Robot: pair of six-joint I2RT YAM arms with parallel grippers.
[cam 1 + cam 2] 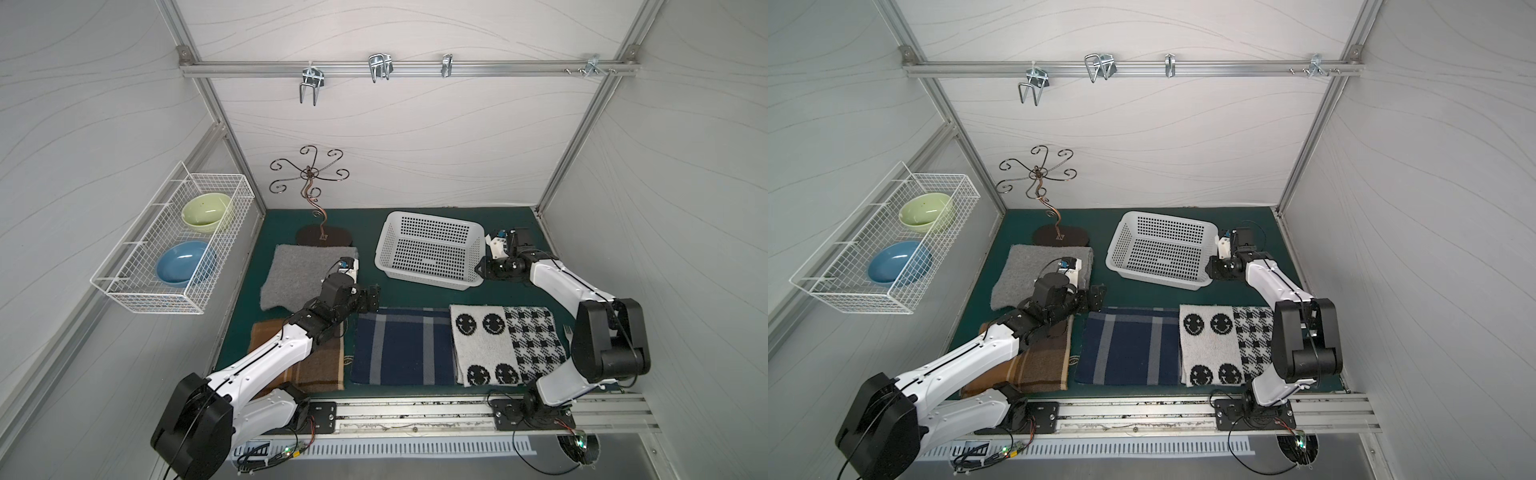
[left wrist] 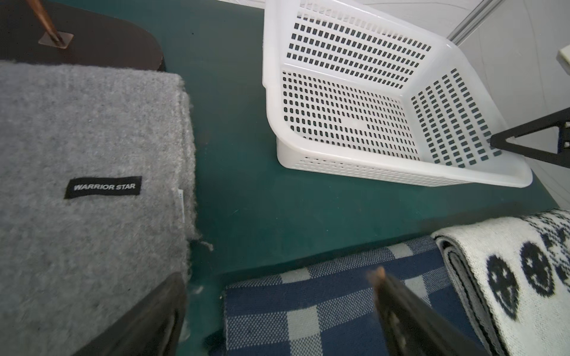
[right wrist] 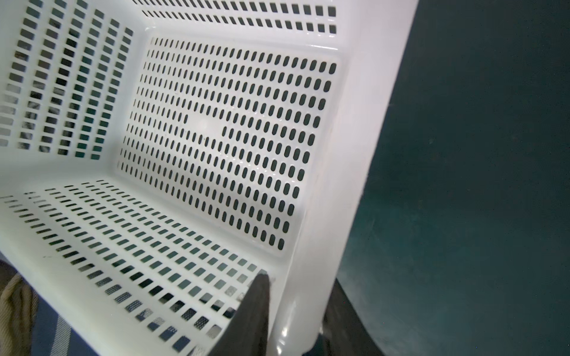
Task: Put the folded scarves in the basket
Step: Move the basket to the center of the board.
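Next, my left gripper should grab the blue plaid scarf by its side stripe (image 1: 374, 337), the one nearest the brown plaid scarf.
The white perforated basket (image 1: 434, 216) (image 1: 1167, 216) (image 2: 370, 169) stands askew at the back right of the green mat. My right gripper (image 1: 482, 268) (image 3: 296, 296) is shut on its right wall, one finger (image 3: 259, 296) inside and the other under the rim. Several folded scarves lie flat: grey (image 1: 295, 274) (image 2: 77, 138), brown plaid (image 1: 324, 365), blue plaid (image 1: 403, 345) (image 2: 308, 308), and black-and-white smiley (image 1: 498, 345) (image 2: 509, 262). My left gripper (image 1: 374, 297) (image 2: 277, 276) hangs open over the blue plaid scarf's far left corner, beside the grey scarf, holding nothing.
A white wire rack (image 1: 124, 286) on the left wall holds a green bowl (image 1: 205, 212) and a blue bowl (image 1: 185, 262). A curly metal stand (image 1: 309, 174) rises behind the grey scarf. Hooks (image 1: 380, 66) hang from the rear rail. Walls close three sides.
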